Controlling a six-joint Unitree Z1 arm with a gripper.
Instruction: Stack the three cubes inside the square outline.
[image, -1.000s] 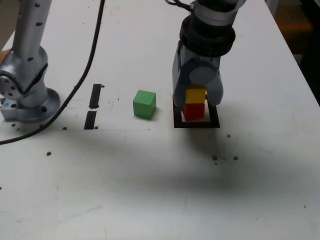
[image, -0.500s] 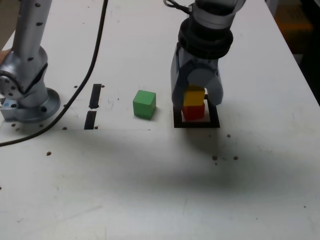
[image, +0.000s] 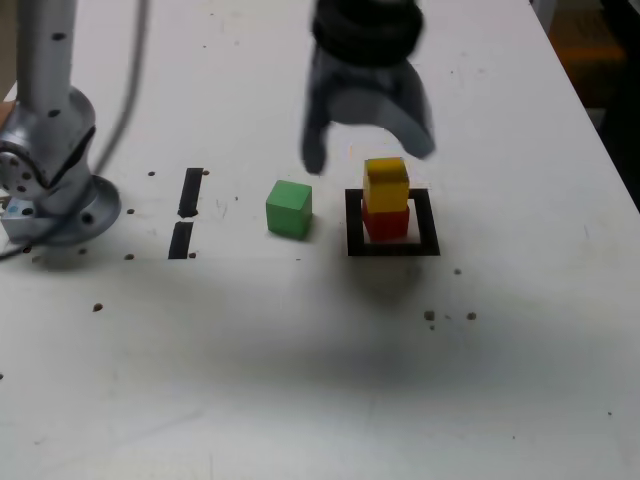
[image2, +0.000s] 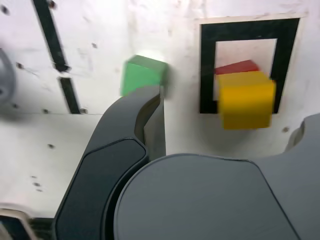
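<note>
My gripper needs to close on the opposite sides of the green cube (image: 289, 211) (image2: 143, 75), the sides that face the black strips and the square outline.
The yellow cube (image: 385, 183) sits on the red cube (image: 387, 222), and the pair stands inside the square outline (image: 392, 248). The green cube (image: 288, 208) rests alone on the white table, a short way to the exterior view's left of the outline. My gripper (image: 368, 150) hangs blurred above the table, open and empty, just behind and above the stack and touching neither cube. In the wrist view the yellow cube (image2: 246, 99) covers most of the red cube (image2: 236, 67) within the outline (image2: 207, 70). One dark finger (image2: 150, 107) overlaps the green cube (image2: 142, 74) there.
The arm's grey base (image: 50, 190) stands at the exterior view's left. Two short black strips (image: 190, 192) (image: 181, 240) lie between the base and the green cube. Small dark specks dot the table. The table's right edge (image: 610, 150) runs past the outline.
The gripper opened, let go of the yellow cube on the red one, then rose and shifted toward the exterior view's left. The cubes stayed put.
</note>
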